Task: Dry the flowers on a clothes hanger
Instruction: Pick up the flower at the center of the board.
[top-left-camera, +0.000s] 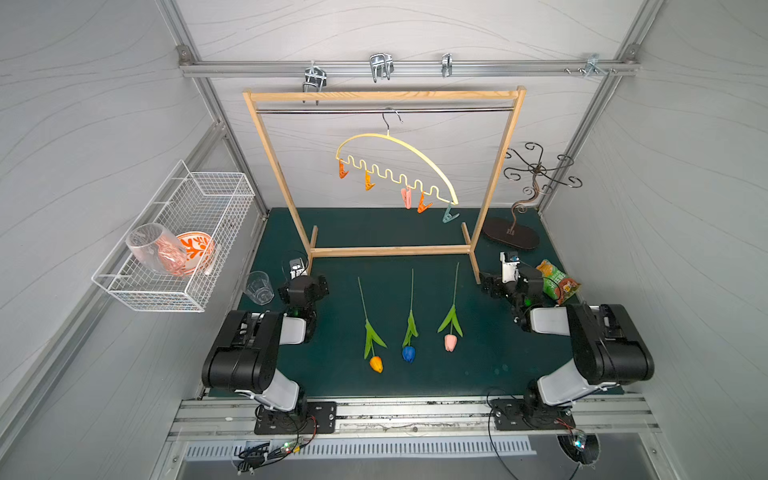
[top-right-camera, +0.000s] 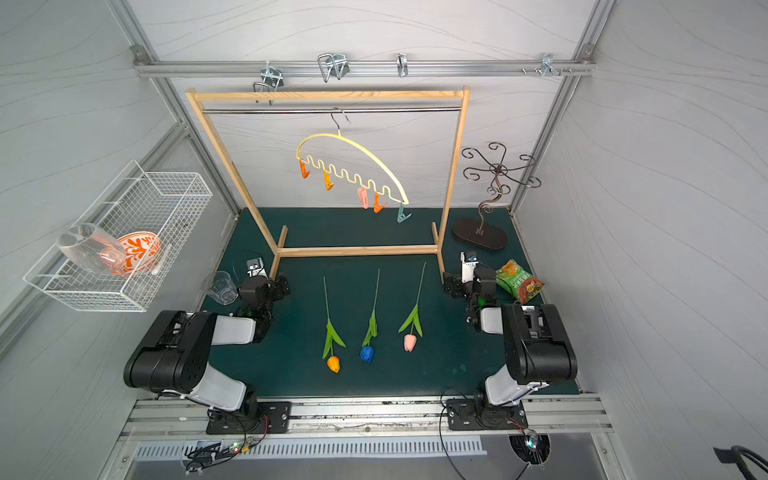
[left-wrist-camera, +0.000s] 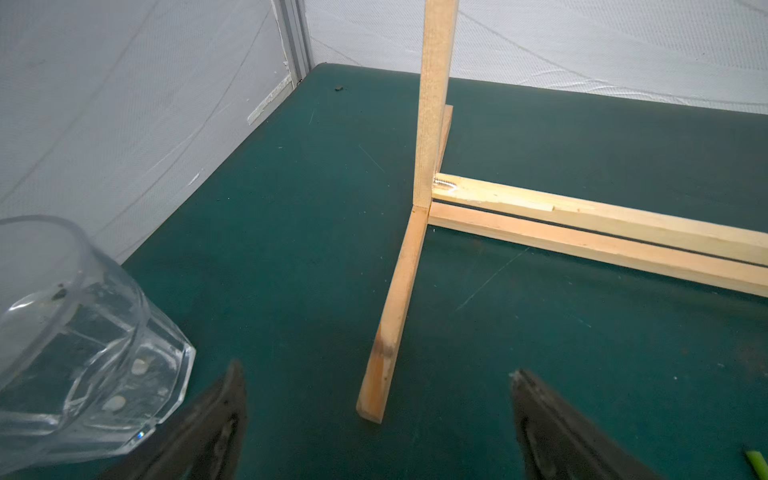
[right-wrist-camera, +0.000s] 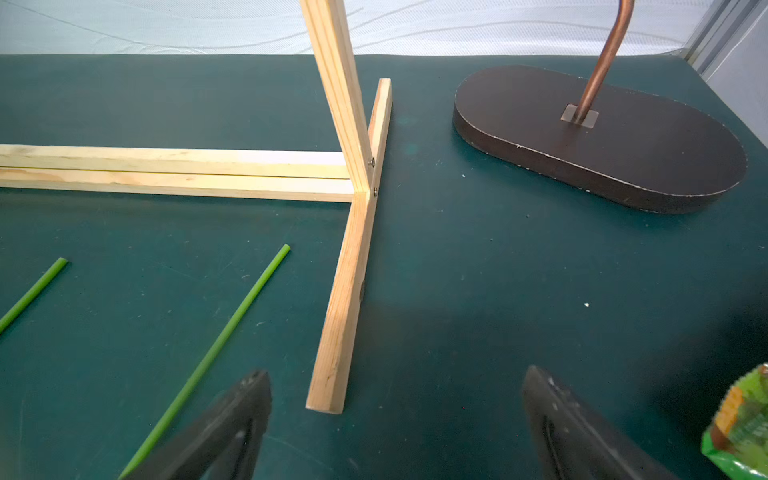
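My right gripper closes next on the bare stem (top-left-camera: 454, 300) of the pink flower, near where its green leaves start.
Three flowers lie side by side on the green mat in both top views, heads toward the front: orange (top-left-camera: 376, 363), blue (top-left-camera: 408, 353) and pink (top-left-camera: 450, 342). The pale yellow clothes hanger (top-left-camera: 387, 135) hangs by its hook from the rack's metal rod, tilted, with several small clothespins on its wavy bar. My left gripper (top-left-camera: 305, 283) sits low by the rack's left foot, open and empty (left-wrist-camera: 376, 370). My right gripper (top-left-camera: 509, 282) sits by the right foot, open and empty (right-wrist-camera: 397, 372). The pink flower's stem (right-wrist-camera: 232, 328) runs just beside one right finger.
The wooden rack (top-left-camera: 390, 250) stands across the mat's back. A glass tumbler (left-wrist-camera: 83, 345) stands close beside my left gripper. A snack bag (top-left-camera: 557, 282) lies beside the right one. A dark-based metal stand (right-wrist-camera: 602, 137) is back right, and a wire basket (top-left-camera: 183, 232) hangs at the left wall.
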